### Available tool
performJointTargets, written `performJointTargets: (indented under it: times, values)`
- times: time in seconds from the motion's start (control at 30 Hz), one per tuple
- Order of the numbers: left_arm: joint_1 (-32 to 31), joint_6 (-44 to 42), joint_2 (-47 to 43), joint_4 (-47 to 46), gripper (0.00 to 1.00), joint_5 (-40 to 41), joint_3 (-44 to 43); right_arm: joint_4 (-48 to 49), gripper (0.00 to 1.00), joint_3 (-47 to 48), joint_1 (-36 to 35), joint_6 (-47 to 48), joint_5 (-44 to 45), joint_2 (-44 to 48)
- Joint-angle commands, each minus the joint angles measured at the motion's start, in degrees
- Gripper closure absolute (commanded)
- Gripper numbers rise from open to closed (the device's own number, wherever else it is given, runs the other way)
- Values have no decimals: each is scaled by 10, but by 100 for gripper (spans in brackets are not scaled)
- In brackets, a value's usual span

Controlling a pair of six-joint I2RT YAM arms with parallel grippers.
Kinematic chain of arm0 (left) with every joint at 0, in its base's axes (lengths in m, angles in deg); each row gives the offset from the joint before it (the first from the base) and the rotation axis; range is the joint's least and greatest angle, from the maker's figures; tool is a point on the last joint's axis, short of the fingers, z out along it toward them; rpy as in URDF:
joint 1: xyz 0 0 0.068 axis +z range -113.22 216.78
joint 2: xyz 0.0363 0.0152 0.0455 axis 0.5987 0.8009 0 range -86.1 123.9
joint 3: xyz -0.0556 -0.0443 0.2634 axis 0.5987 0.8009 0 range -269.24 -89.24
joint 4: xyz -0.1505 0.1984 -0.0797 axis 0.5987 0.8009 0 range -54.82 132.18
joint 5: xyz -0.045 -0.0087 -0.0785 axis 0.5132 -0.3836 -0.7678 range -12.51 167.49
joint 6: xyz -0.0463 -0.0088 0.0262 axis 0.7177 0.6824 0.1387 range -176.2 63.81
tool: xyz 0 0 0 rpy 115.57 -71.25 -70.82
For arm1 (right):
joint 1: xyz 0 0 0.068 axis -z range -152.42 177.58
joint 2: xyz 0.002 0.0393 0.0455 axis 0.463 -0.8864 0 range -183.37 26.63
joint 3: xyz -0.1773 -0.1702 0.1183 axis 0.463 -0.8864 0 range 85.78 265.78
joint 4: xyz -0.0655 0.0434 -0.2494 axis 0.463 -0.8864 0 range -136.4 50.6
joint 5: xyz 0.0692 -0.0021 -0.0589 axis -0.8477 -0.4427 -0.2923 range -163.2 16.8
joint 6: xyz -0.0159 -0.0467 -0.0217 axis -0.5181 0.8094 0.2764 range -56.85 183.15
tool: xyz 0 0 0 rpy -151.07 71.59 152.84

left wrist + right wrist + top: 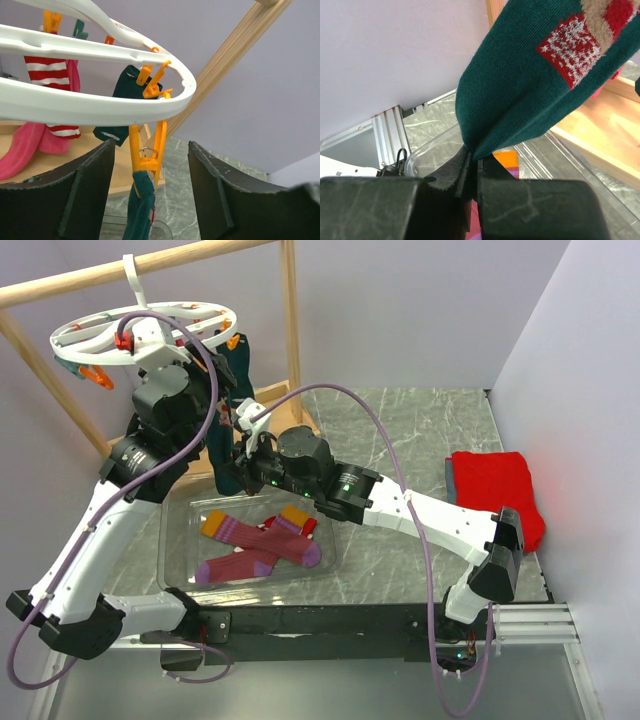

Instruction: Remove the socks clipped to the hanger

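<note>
The teal sock will go down from my right gripper onto the crossed purple-maroon socks in the clear bin (239, 557).
The white round hanger (140, 335) hangs by its hook from the wooden rail. In the left wrist view its ring (100, 107) carries an orange clip (147, 150) that bites the cuff of a dark teal sock (140, 210). My left gripper (150, 146) is open, one finger on each side of that clip, not touching it. My right gripper (474, 160) is shut on the lower end of the same teal sock (530, 80), below the hanger (245, 445). A red-and-white striped sock (50, 75), a pink sock (25, 150) and another teal sock (127, 87) hang clipped farther back.
Two purple-maroon socks with orange cuffs (260, 540) lie in a clear bin (170, 530) under the arms. The wooden rail frame (150, 268) stands at the back left. A folded red cloth (495, 490) lies at the right by the wall.
</note>
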Motion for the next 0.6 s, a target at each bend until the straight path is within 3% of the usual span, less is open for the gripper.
performJointTargets:
  times: [0.0, 0.23, 0.53, 0.57]
  values:
    - [6, -19, 1, -46, 38, 18, 4, 8, 100, 5, -7, 9, 8, 19]
    - [9, -37, 5, -67, 56, 20, 5, 5, 100, 0, -8, 9, 8, 28]
    - [17, -37, 11, -60, 90, -1, 1, 4, 100, -23, -10, 2, 6, 51]
    - [18, -38, 13, -59, 97, -1, -1, 4, 100, -28, -11, 0, 7, 55]
